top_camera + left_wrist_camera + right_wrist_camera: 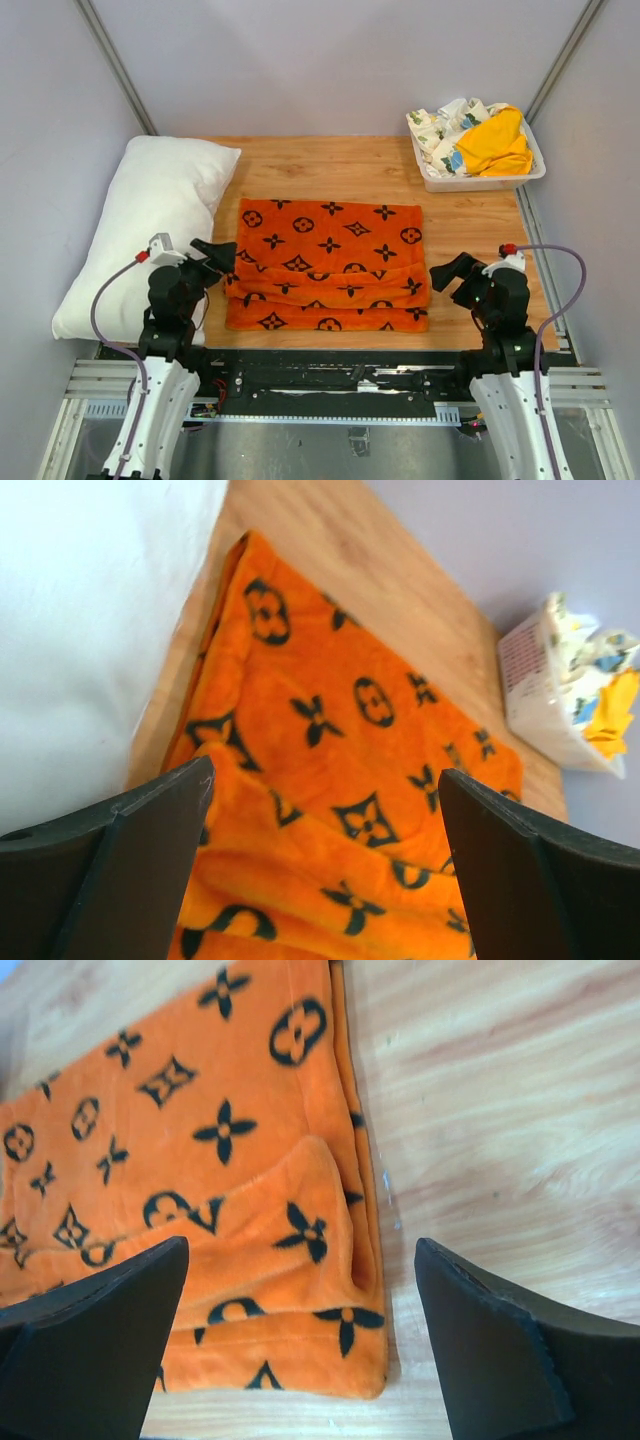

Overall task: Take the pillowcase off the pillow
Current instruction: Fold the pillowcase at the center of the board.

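Observation:
Next, I should close my right gripper while it's empty and bring it to the far corner (416, 210) of the orange pillowcase nearest the white bin.
The orange pillowcase (330, 265) with black motifs lies folded flat in the middle of the wooden table, off the pillow. The plain white pillow (145, 225) rests bare along the left side, touching the wall. My left gripper (222, 258) hovers open at the pillowcase's left edge, nothing between its fingers; the left wrist view shows the pillowcase (340, 810) under the left gripper (325, 790) and the pillow (90, 630) at left. My right gripper (450, 275) stands open just off the pillowcase's right edge; its wrist view shows the pillowcase's folded corner (250, 1230) below the right gripper (300, 1260).
A white bin (480, 180) at the back right holds a floral-print cloth (440, 125) and a yellow-orange cloth (495, 145). White walls close in the left, right and back. A metal rail (330, 385) runs along the near edge.

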You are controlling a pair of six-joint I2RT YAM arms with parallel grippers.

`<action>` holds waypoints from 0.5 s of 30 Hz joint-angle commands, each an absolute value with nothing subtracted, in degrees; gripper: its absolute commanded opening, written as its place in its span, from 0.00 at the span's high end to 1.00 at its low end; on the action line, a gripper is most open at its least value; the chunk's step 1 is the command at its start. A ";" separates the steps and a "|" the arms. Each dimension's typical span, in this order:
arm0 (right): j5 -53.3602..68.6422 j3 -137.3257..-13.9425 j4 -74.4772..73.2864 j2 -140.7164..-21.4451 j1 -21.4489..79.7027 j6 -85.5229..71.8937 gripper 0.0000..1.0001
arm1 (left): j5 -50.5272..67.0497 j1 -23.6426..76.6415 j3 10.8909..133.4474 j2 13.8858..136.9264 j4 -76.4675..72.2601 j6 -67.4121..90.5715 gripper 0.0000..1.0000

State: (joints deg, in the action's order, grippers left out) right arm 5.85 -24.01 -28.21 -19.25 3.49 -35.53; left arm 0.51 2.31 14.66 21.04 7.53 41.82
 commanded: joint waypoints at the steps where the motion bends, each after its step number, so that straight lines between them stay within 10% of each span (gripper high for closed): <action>1: -0.80 -29.16 -25.27 -18.90 3.16 -34.23 0.04 | 2.98 1.80 18.55 21.68 -1.32 41.78 0.01; 9: 0.95 -44.34 -17.77 -56.18 6.80 -28.00 0.16 | 7.11 6.91 35.09 58.98 -9.40 27.24 0.17; 15: 1.17 -59.72 -15.55 -80.65 9.99 -25.86 0.77 | 10.70 7.35 50.81 86.63 -11.03 26.29 0.60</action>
State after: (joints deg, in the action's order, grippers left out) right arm 1.91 -51.40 -17.63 -70.76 8.08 -28.18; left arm 7.86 6.94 43.31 74.43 -8.80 29.71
